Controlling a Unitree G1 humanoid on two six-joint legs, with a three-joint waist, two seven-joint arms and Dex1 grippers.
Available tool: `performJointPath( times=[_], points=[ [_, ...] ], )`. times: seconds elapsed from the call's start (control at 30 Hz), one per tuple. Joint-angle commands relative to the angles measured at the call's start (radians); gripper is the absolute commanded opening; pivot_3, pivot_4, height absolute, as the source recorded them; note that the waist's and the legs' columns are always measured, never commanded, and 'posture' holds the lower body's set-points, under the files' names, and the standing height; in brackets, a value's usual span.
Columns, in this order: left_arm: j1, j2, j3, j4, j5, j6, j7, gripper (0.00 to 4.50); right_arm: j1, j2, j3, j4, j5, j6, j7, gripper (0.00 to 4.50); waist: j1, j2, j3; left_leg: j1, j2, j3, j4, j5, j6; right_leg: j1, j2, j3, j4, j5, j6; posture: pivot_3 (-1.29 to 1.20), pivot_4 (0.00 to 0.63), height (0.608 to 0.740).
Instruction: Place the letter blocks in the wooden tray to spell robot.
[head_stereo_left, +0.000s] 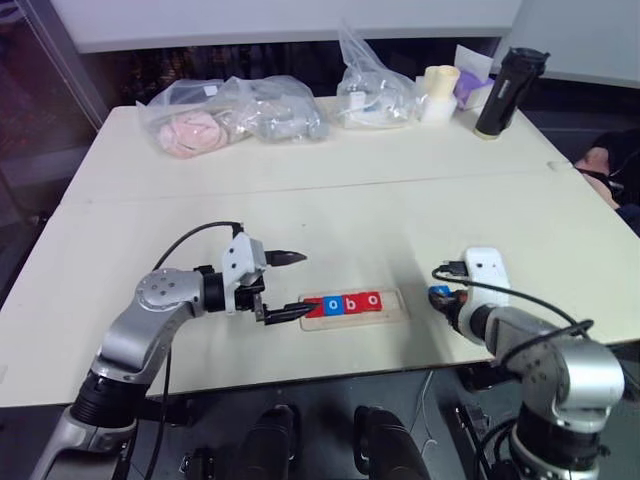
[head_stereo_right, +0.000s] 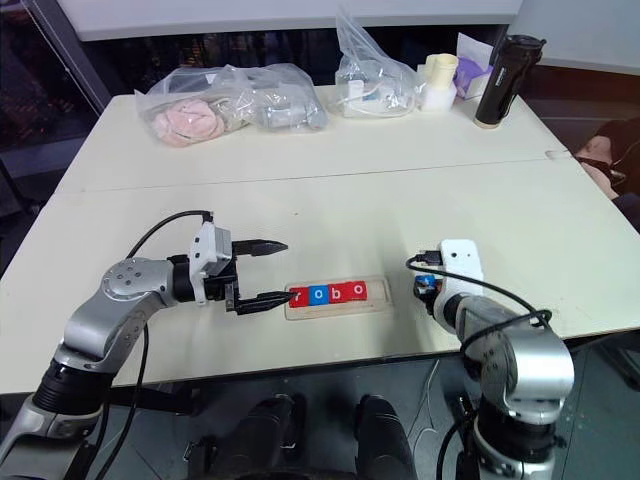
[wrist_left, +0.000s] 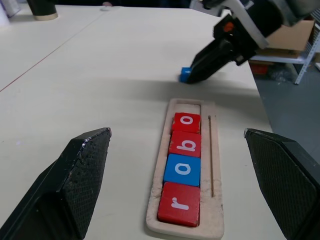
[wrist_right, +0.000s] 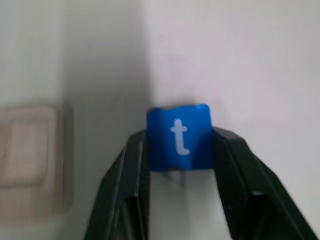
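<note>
My right gripper's finger covers the blue t block's side that must meet the red o, so I should release the block and grip its front and back (wrist_right: 181, 166).
The wooden tray (head_stereo_left: 393, 316) lies near the table's front edge. In it sit a red r (wrist_left: 178, 202), a blue o (wrist_left: 182, 169), a red b (wrist_left: 185, 144) and a red o (wrist_left: 186, 122); the slot's right end (wrist_left: 189, 106) is bare. My right gripper (head_stereo_left: 441, 297) is shut on the blue t block (wrist_right: 179, 135), a short way right of the tray and close to the tabletop. At the tray's left end my left gripper (head_stereo_left: 292, 285) stands open and level, pointing along the tray. Its nearer finger (head_stereo_left: 290, 312) reaches the tray's end.
Two clear plastic bags (head_stereo_left: 230, 115) (head_stereo_left: 375, 90) with contents lie at the back of the table. A white cup (head_stereo_left: 440, 92) and a black bottle (head_stereo_left: 510, 90) stand at the back right. The table's front edge (head_stereo_left: 300, 378) runs just below the tray.
</note>
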Motion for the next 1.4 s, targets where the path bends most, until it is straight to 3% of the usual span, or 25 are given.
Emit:
performJointPath(
  times=[0.03,0.1,0.23,0.33,0.47,0.57,0.7,0.8,0.93,1.37,1.4],
  points=[
    [-0.003,-0.003,0.003,-0.008,-0.002,-0.019,-0.004,4.50,-0.005,0.003,-0.023,-0.037,0.035,0.007,-0.038,1.16,0.000,0.000,0.000,0.000,0.000,0.000,0.000,0.000,0.000,0.000,0.000,0.000,0.000,0.000,0.000,0.00,0.150,0.738],
    [-0.004,-0.003,0.003,-0.007,0.000,-0.021,-0.006,4.50,-0.014,0.001,-0.027,-0.019,0.047,0.007,-0.061,1.16,0.001,0.000,0.000,0.000,0.000,0.000,-0.002,0.000,0.000,0.000,0.000,0.000,-0.001,0.001,-0.001,0.00,0.150,0.738],
    [-0.008,-0.003,0.005,-0.006,0.000,-0.018,-0.004,4.50,-0.016,-0.041,-0.025,0.000,0.108,0.007,-0.064,3.17,0.003,0.000,0.000,0.000,0.000,0.001,-0.006,0.001,0.002,-0.002,0.000,0.000,-0.002,0.002,-0.003,0.00,0.150,0.738],
    [-0.007,0.001,0.007,-0.009,0.000,-0.016,-0.005,4.50,-0.047,-0.193,0.015,0.032,0.213,0.007,0.027,4.49,0.003,0.000,0.000,0.000,-0.001,0.001,-0.007,0.002,0.003,-0.002,0.000,0.000,-0.003,0.002,-0.003,0.00,0.150,0.738],
    [-0.011,0.004,0.008,-0.005,0.001,-0.016,-0.008,4.50,-0.114,-0.478,0.121,0.043,0.320,-0.052,0.261,4.49,0.002,0.000,0.000,0.000,-0.001,0.002,-0.005,0.002,0.003,-0.001,0.000,-0.001,-0.004,0.001,-0.002,0.00,0.150,0.738],
    [-0.017,0.003,0.006,-0.003,0.001,-0.014,-0.007,4.50,-0.062,-0.727,0.231,0.096,0.243,-0.400,0.500,4.49,0.006,-0.001,0.001,0.000,0.000,0.002,-0.005,0.002,0.003,0.000,0.000,-0.002,-0.005,-0.001,0.001,0.00,0.150,0.738],
    [-0.017,0.000,0.002,-0.005,0.002,-0.013,-0.003,4.50,0.028,-0.877,0.312,0.292,0.107,-0.883,0.782,4.49,0.007,-0.001,0.001,0.000,0.000,0.002,-0.006,0.001,0.004,0.001,-0.001,-0.003,-0.008,-0.001,0.001,0.00,0.150,0.738],
    [-0.018,0.002,0.004,-0.007,0.005,-0.015,-0.001,4.50,0.033,-0.888,0.354,0.433,0.034,-1.109,0.888,4.49,0.008,-0.002,0.001,0.000,0.000,0.004,-0.005,0.001,0.004,0.002,-0.001,-0.002,-0.008,0.000,0.001,0.00,0.150,0.738],
    [-0.009,0.005,0.007,-0.020,0.005,-0.013,0.006,4.50,-0.015,-0.851,0.399,0.596,-0.025,-1.241,0.962,4.49,0.007,-0.001,0.001,0.000,0.000,0.003,-0.003,0.001,0.004,0.002,-0.001,-0.002,-0.006,0.000,-0.001,0.00,0.150,0.738],
    [0.003,0.017,0.011,-0.037,0.000,-0.008,0.015,4.50,-0.088,-0.741,0.424,0.812,-0.109,-1.317,1.016,4.49,0.008,-0.002,0.001,0.000,0.000,0.002,-0.001,0.001,0.004,0.002,-0.001,-0.002,-0.004,0.002,-0.002,0.00,0.150,0.738],
    [0.000,0.017,0.010,-0.036,0.000,-0.008,0.014,4.50,-0.088,-0.740,0.423,0.815,-0.112,-1.321,1.019,4.25,0.009,-0.002,0.001,0.000,0.000,0.002,-0.001,0.001,0.004,0.002,-0.001,-0.002,-0.004,0.002,-0.003,0.00,0.150,0.738]
  ],
)
